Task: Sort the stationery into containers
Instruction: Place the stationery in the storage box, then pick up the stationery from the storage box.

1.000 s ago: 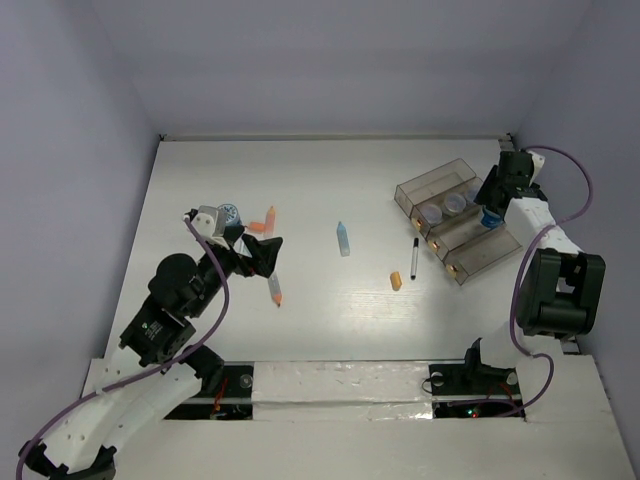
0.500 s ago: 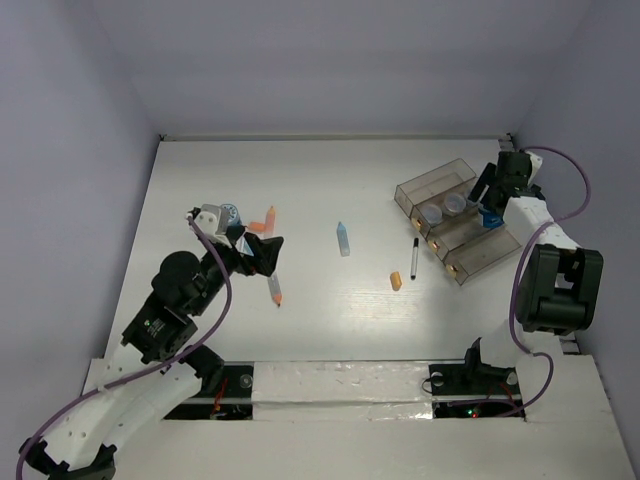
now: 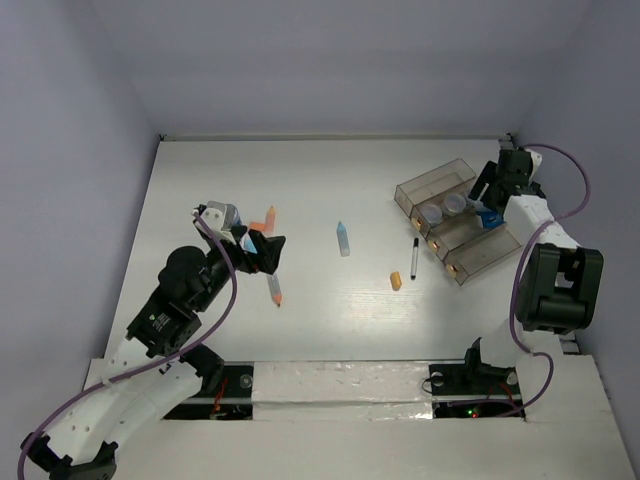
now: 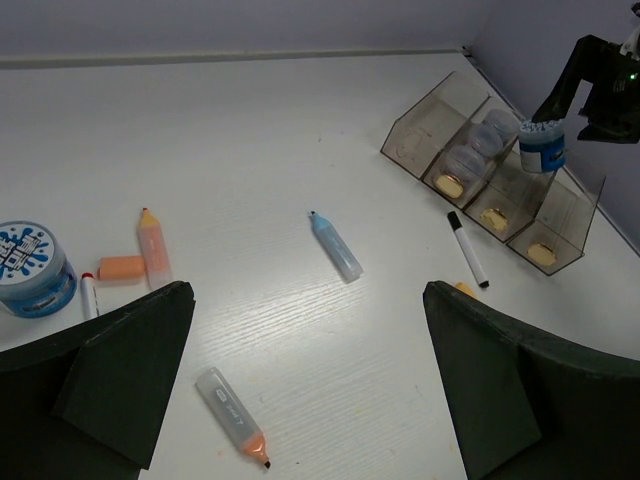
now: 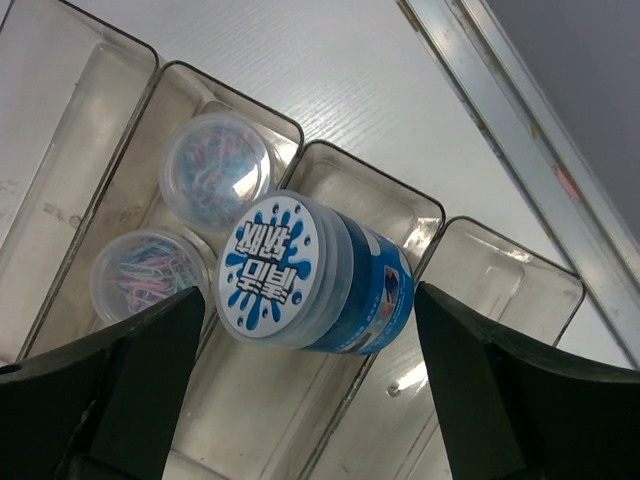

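My right gripper needs to grip the blue jar around its lid (image 5: 270, 266), as it lies tilted across the tray's divider, then lift it clear and stand it in the compartment.
My right gripper (image 5: 315, 390) hangs open over the clear divided tray (image 5: 505, 300). A blue-lidded jar (image 5: 310, 275) lies tilted in a compartment between its fingers, with a gap on both sides. Three small clear jars of clips (image 5: 215, 170) fill the neighbouring compartment. Over the left of the table, my left gripper (image 4: 310, 390) stands open and holds nothing. Below it lies a clear orange-tipped marker (image 4: 232, 418). Also on the table are a light-blue marker (image 4: 335, 245), an orange marker (image 4: 152, 245), an orange stub (image 4: 121, 267), a red marker (image 4: 88, 295), another blue jar (image 4: 30, 265) and a black pen (image 4: 467, 248).
In the top view the tray (image 3: 480, 262) stands slanted at the far right beside the right arm's gripper. A small orange piece (image 3: 396, 282) lies near the black pen (image 3: 414, 258). White walls close in the table on three sides.
The right gripper has opened and drawn back slightly, leaving the blue jar in the tray. The left gripper has shifted a little to the right, still open.
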`<state>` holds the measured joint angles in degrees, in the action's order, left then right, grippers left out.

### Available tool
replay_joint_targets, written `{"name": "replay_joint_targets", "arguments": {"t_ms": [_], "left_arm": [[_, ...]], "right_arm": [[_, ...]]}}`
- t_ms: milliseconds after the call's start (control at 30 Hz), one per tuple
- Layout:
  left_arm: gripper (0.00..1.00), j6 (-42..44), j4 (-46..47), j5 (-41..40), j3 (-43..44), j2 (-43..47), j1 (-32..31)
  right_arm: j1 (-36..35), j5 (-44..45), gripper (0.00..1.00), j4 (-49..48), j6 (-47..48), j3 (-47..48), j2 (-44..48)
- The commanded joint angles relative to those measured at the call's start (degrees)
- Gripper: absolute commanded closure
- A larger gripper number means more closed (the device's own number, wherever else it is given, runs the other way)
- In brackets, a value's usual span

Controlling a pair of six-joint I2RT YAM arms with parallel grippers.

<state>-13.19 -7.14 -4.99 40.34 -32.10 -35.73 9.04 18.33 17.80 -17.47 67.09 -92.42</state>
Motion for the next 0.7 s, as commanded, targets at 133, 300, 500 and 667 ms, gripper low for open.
{"name": "replay_joint_targets", "arguments": {"t_ms": [133,300,500,667], "left_arm": [[0.01,-0.17,2.13,1.04,2.11,-0.33,0.83],[0.01,0.01,1.95,0.87,2.11,-0.16,0.83],[0.01,0.36,1.86,0.34,2.29,-0.6,-0.48],[0.01,0.45,1.69,-0.01,2.38,0.02,-1.01]], "right_arm": [[0.45,-2.42,0.05,10.22,6.22,12.7,-6.62],[0.45,-4.09,0.05,17.34,8.59,17.54,-10.76],[-0.78,-2.68,0.04,20.6,11.32,19.13,-11.2],[-2.01,0.12,0.04,23.06,11.85,21.24,-12.95]]}}
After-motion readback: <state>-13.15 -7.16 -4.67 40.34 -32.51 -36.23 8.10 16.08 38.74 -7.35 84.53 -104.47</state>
